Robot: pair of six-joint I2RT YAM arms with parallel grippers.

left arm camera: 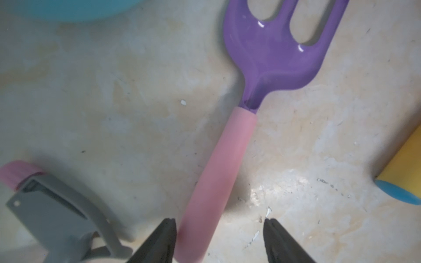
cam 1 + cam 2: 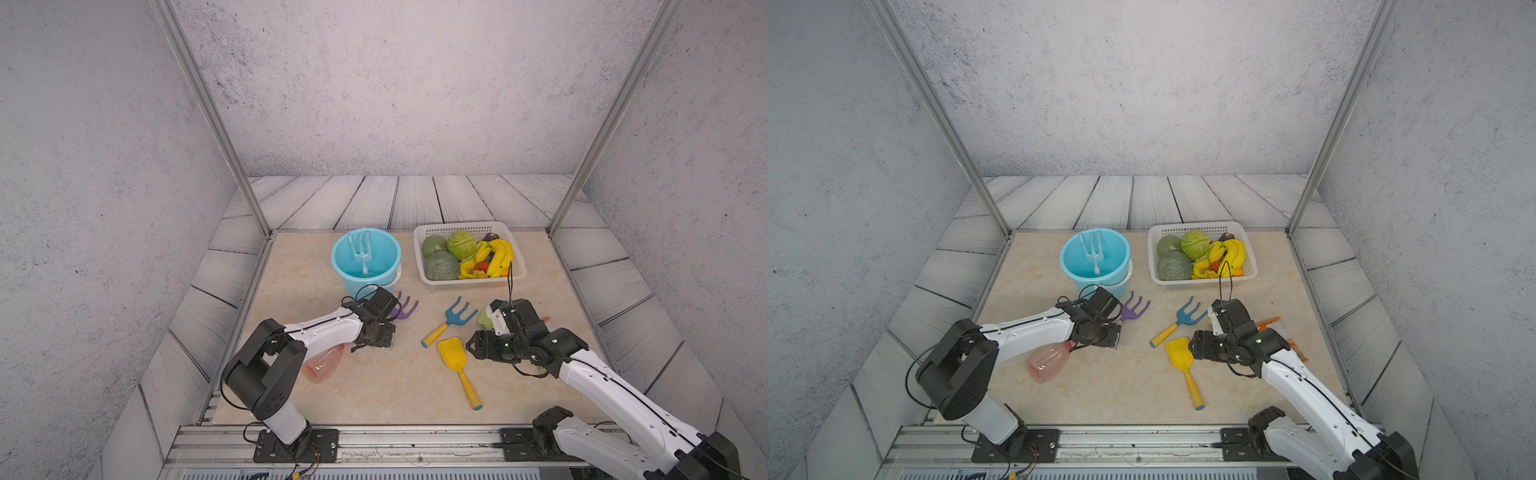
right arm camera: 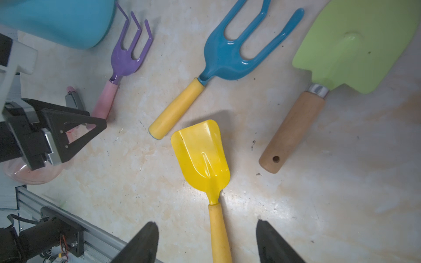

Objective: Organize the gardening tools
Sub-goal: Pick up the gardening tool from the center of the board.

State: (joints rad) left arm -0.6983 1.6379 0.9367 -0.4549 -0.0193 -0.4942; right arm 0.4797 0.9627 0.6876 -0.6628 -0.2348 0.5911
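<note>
The end of the pink handle lies slanted and off-centre under the left gripper, so the robot should turn that gripper in line and grip the handle (image 1: 237, 129) near the head of the purple fork.
My left gripper (image 1: 219, 222) is open low over the table, straddling the pink handle of the purple fork (image 1: 271, 52), with the handle close to one finger. The pink spray bottle (image 2: 322, 365) lies beside that arm. My right gripper (image 3: 206, 223) hangs open above the yellow shovel (image 3: 201, 154), whose handle shows between the fingers untouched. A blue fork (image 2: 457, 318) with a yellow handle and a green trowel (image 3: 355, 45) with a wooden handle lie close by. A light-blue fork (image 2: 359, 249) stands inside the blue bucket (image 2: 338, 266).
A white basket (image 2: 469, 283) of fruit and vegetables stands behind the right arm, beside the bucket. An orange packet (image 2: 1268, 322) lies partly under the right arm. Metal frame posts and wall panels bound the table on both sides.
</note>
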